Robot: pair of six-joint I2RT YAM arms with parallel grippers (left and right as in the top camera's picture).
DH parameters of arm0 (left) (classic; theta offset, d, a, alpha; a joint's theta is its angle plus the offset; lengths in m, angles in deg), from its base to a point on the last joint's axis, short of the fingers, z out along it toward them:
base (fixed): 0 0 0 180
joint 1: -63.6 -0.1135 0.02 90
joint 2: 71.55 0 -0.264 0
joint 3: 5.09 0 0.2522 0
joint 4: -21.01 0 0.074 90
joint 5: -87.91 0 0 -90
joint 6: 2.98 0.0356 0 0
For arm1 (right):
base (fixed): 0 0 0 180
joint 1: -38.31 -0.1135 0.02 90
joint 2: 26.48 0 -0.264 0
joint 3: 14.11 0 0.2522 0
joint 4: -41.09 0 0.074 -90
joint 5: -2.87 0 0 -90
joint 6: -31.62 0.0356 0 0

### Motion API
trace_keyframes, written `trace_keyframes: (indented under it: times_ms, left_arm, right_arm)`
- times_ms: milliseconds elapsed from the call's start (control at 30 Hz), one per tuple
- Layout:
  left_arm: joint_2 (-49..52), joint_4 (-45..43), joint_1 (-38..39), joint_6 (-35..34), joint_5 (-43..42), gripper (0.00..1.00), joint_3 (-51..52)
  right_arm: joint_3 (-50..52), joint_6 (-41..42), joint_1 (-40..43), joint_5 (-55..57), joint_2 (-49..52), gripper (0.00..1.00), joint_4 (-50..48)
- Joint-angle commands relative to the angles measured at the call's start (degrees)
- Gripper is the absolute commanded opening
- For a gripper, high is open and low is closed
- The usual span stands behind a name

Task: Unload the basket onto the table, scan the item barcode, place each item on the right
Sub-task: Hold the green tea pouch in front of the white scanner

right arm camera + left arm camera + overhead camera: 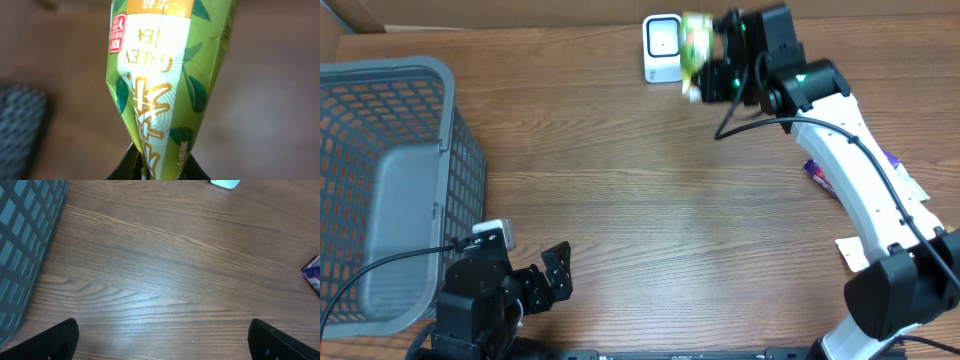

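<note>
Next, I release the green tea packet from my right gripper atop the red and purple packet point(873, 152).
The item is a green tea packet point(694, 52) with gold and white print, held in the air at the back of the table. My right gripper point(718, 62) is shut on its lower end, and the packet sits right in front of the white scanner point(661, 47). In the right wrist view the packet point(165, 85) fills the middle, pinched between the dark jaws of the right gripper point(157, 171). No barcode shows on the visible face. My left gripper point(556, 274) rests open near the front left, and in its own view the left gripper point(165, 342) holds nothing over bare wood.
A grey mesh basket point(390, 110) stands at the left edge, close to the left arm. A small red and purple packet point(817, 176) lies beside the right arm, with a light blue packet point(912, 190) further right. The scanner's edge point(225, 183) shows at the top of the left wrist view.
</note>
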State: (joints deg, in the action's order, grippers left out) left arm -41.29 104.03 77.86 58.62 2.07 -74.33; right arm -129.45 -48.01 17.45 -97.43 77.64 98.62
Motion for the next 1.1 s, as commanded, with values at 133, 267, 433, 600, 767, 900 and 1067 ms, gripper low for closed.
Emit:
trace_keyframes:
  times_ms: [133, 267, 433, 600, 767, 900, 1067]
  left_arm:
    - [-0.33, -0.07, 0.02, 0.07, 0.72, 1.0, -0.09]
    - [-0.33, -0.07, 0.02, 0.09, 0.72, 1.0, -0.09]
    - [-0.33, -0.07, 0.02, 0.09, 0.72, 1.0, -0.09]
    - [-0.33, -0.07, 0.02, 0.07, 0.72, 1.0, -0.09]
    - [-0.33, -0.07, 0.02, 0.09, 0.72, 1.0, -0.09]
    - [-0.33, -0.07, 0.02, 0.07, 0.72, 1.0, -0.09]
    - [-0.33, -0.07, 0.02, 0.09, 0.72, 1.0, -0.09]
  right_arm:
    - [-4.2, -18.14, -5.84, 31.93, 0.81, 0.04, -9.09]
    - [-4.2, -25.29, -7.19, 42.32, 5.16, 0.04, -16.65]
    - [-4.2, -37.42, -7.58, 49.29, 12.48, 0.04, -28.46]
    - [-4.2, -61.05, -7.69, 49.79, 19.71, 0.04, -32.89]
    - [-4.17, -74.03, -7.69, 51.41, 25.44, 0.04, -40.17]
    - [-4.17, -76.06, -7.69, 51.12, 28.28, 0.04, -46.25]
    - [-4.15, -76.04, -7.74, 49.13, 28.79, 0.04, -47.63]
